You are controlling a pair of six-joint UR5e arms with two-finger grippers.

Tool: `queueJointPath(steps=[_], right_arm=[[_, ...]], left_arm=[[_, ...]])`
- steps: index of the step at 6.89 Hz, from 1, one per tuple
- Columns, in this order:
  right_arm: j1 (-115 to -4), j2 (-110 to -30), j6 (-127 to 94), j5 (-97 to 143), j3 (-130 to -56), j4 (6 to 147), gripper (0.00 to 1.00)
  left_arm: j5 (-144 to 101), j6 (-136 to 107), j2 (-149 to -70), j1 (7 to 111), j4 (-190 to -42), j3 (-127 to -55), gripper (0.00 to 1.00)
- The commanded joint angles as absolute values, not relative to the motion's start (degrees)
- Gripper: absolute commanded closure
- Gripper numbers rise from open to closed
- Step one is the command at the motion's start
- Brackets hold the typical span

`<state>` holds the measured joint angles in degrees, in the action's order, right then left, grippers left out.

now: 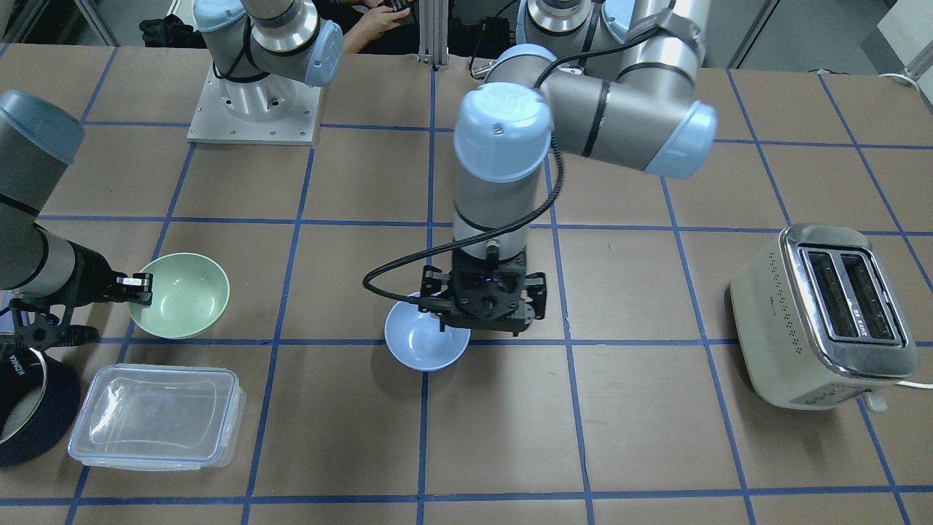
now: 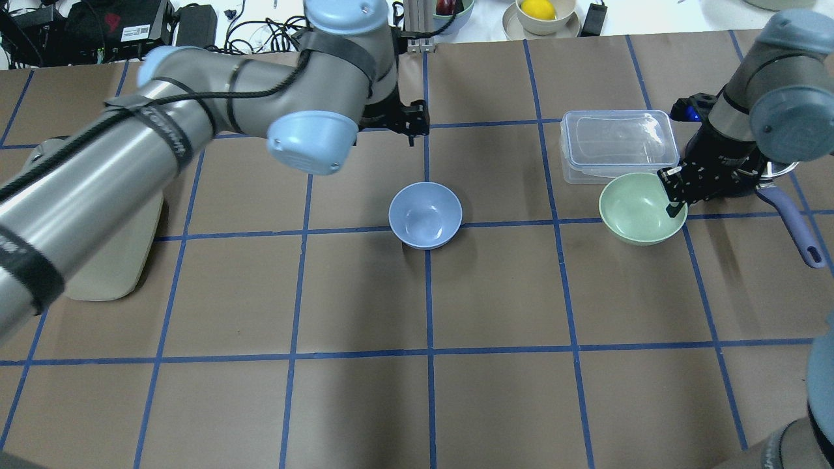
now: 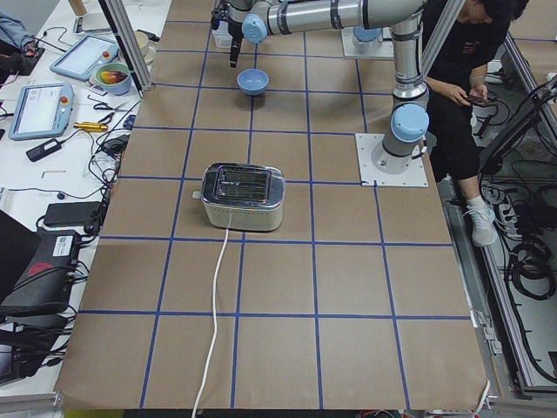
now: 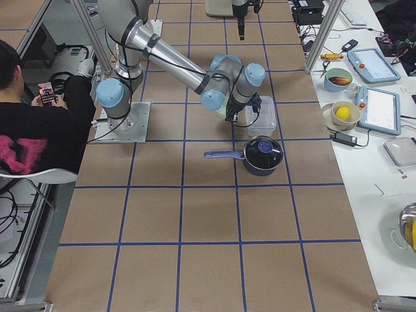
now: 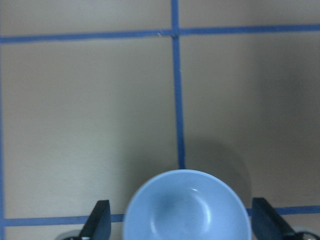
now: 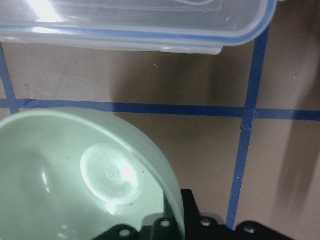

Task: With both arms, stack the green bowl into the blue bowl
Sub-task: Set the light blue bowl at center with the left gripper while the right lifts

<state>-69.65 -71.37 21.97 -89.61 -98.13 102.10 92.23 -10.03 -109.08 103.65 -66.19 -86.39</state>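
I need to let go of the green bowl with my right gripper inside the blue bowl (image 1: 426,331) under my left gripper, where the tape lines cross.
The blue bowl (image 1: 426,343) sits upright near the table's middle; it also shows in the overhead view (image 2: 425,215). My left gripper (image 1: 485,302) hangs above it, open and empty. In the left wrist view the blue bowl (image 5: 187,210) lies between the two spread fingertips (image 5: 98,222). The green bowl (image 1: 182,295) is at my right side, next to the clear container. My right gripper (image 1: 138,286) is shut on its rim, seen also in the overhead view (image 2: 674,195) and the right wrist view (image 6: 172,222). The green bowl (image 6: 75,175) looks slightly tilted.
A clear lidded plastic container (image 2: 619,146) lies just beyond the green bowl. A dark blue saucepan (image 4: 263,155) with a long handle (image 2: 795,228) stands beside my right gripper. A cream toaster (image 1: 824,317) stands at my far left. Blue tape lines cross the brown table.
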Motion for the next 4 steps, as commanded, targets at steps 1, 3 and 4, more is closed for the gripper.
queueJointPath(steps=[1,3,4], right_arm=[[-69.96,-72.06,21.54,-86.51,-95.36,98.79,1.0],[-73.54,-74.17,19.88,-82.38,-95.19,98.7,1.0],[-78.7,-74.44,12.47,-79.4,-95.01,99.4,1.0]], left_arm=[[89.93,-3.72,-99.53,92.77,-82.2,-86.92,0.0],[89.3,-2.99,-92.14,92.37,-86.71,-87.19,0.0],[91.12,-0.38,-89.24,91.15,-91.27,-88.06,0.0]])
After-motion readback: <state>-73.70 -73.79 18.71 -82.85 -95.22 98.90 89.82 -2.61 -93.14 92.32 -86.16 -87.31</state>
